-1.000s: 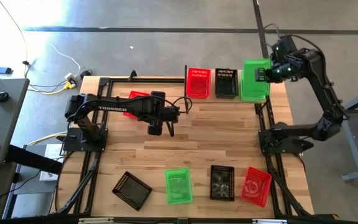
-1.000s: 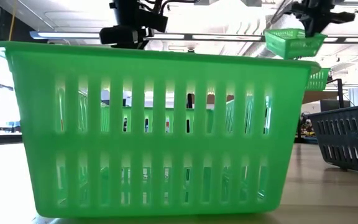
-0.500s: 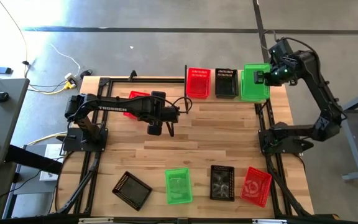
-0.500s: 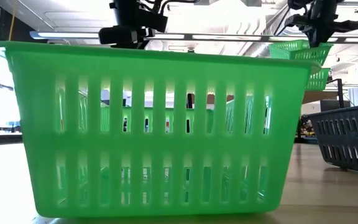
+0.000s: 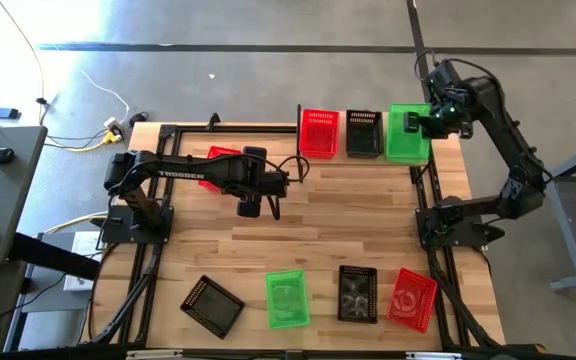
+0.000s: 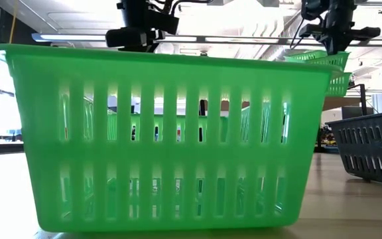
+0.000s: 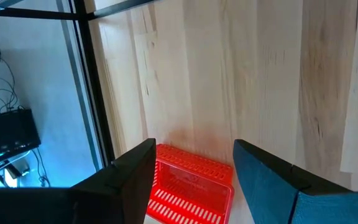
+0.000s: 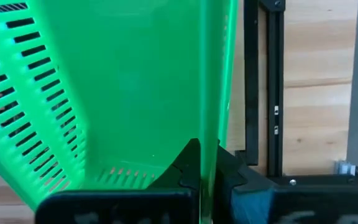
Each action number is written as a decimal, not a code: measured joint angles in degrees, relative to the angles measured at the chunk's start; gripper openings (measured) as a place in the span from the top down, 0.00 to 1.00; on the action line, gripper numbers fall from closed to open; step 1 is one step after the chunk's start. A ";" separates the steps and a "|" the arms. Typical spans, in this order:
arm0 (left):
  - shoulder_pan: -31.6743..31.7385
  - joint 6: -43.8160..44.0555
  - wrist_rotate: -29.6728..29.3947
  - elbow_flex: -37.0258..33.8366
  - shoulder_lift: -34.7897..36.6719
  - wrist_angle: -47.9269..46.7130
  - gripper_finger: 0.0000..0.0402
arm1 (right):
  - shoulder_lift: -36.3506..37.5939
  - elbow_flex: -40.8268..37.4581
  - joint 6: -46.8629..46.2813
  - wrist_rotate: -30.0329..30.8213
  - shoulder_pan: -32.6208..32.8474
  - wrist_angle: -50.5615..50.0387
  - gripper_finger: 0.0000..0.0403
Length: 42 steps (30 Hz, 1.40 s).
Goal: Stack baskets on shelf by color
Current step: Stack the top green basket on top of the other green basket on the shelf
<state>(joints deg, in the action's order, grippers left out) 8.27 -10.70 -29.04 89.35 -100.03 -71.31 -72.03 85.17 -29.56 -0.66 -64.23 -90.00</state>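
Note:
The upper green basket slants over the shelf's green basket; next my right gripper releases it to settle, then pinches its rim [image 8: 211, 81] and straightens it.
On the shelf [image 5: 342, 156] at the table's far edge stand a red basket [image 5: 319, 133], a black basket [image 5: 364, 132] and a green basket [image 6: 340, 83]. My right gripper [image 5: 430, 118] is shut on another green basket [image 5: 408, 132] directly over that green one. My left gripper [image 7: 194, 177] hangs open above the table's middle, over bare planks to the right of a red basket [image 7: 191, 190] lying on the tabletop. Along the near edge stand a black basket [image 5: 212, 303], a green basket [image 5: 287, 298], a black basket [image 5: 357, 293] and a red basket [image 5: 412, 298]. My right gripper pinches the green basket's wall [image 8: 211, 134] on its right-hand side, one finger inside the basket and one outside. The fingers come from above, pointing down. The basket [image 6: 320, 60] hangs nearly level, low over the green basket on the shelf; whether they touch is hidden.
The near green basket [image 6: 164, 139] fills most of the low view and hides much of the shelf. Black frame rails [image 5: 423, 200] run along the table's left and right sides. Bare planks lie between the shelf and the near row.
My right gripper has moved down and slightly toward the table's left, staying shut. The green basket it holds has come down from well above the shelf toward the green basket there.

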 joint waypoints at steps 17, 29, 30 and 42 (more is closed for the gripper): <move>0.00 -0.02 -0.07 -0.01 0.00 -1.14 0.49 | -0.74 0.00 2.60 0.41 0.05 0.00 1.00; 0.00 -0.47 -0.07 -0.01 0.00 -1.11 0.49 | -0.74 0.00 1.55 -1.56 0.05 0.00 1.00; 0.00 -0.46 -0.07 -0.01 0.00 -1.11 0.49 | -0.74 0.00 1.53 -1.56 0.05 0.00 1.00; 0.00 -0.98 -0.09 -0.01 0.00 -0.90 0.49 | -0.74 0.00 2.24 -0.64 0.05 0.47 0.81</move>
<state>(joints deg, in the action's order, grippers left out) 8.27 -11.68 -29.13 89.34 -100.03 -72.20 -72.77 85.17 -27.32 -1.30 -64.18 -89.53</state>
